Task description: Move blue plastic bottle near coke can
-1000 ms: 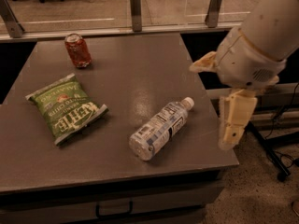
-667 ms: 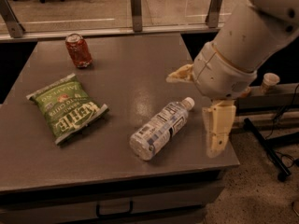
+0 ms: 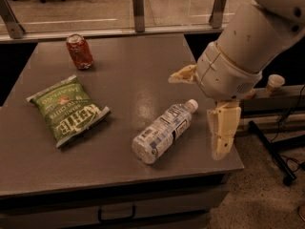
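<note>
My gripper will grasp the cap-side half [image 3: 175, 123] of the blue plastic bottle, between its middle and white cap.
The blue plastic bottle [image 3: 162, 133] lies on its side on the dark table [image 3: 128, 70], white cap pointing to the back right. The coke can [image 3: 79, 51] stands upright at the table's back left, far from the bottle. My gripper [image 3: 195, 118] hangs at the table's right side just above the bottle's cap end, open and empty. One finger [image 3: 183, 75] points left behind the cap. The other finger [image 3: 223, 133] points down to the right of the bottle. Neither touches the bottle.
A green chip bag [image 3: 66, 110] lies flat on the left of the table, between can and bottle. A railing with glass panels [image 3: 138, 6] runs behind the table. A paper cup [image 3: 275, 84] sits on a ledge at the right. The table's right edge is under the gripper.
My arm has moved left from beyond the table's right edge, bringing the open gripper over the bottle's cap end. The bottle, can and bag have not moved.
</note>
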Robot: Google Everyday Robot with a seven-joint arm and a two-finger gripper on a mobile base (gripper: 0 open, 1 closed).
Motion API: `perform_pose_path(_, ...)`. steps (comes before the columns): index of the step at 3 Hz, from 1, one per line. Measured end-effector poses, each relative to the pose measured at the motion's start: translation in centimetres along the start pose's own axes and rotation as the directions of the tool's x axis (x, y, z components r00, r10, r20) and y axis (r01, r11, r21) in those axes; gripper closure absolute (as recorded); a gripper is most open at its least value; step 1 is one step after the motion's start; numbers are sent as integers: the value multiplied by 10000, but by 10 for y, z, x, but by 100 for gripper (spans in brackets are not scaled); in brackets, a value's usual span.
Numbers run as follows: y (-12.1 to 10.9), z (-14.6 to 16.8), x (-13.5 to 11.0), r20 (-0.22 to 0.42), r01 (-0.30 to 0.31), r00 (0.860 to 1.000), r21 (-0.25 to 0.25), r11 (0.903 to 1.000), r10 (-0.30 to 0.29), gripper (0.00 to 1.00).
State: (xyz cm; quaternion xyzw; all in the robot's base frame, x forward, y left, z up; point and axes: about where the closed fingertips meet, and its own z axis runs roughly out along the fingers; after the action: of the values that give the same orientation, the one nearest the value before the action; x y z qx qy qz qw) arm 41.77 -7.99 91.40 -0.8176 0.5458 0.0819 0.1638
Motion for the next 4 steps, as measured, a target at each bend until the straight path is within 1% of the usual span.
perform_pose_path(1,-13,13,1,-114,457,9989,31,9990,-456,0)
perform_pose_path(2,-22,27,-3,-292,1168,9927,-149,9930,-1172,0)
perform_pose_path(3,-28,38,-2,-551,1707,9835,-311,9848,-1722,0)
perform_pose_path(4,-37,48,-3,-851,2258,9697,-457,9731,-2290,0)
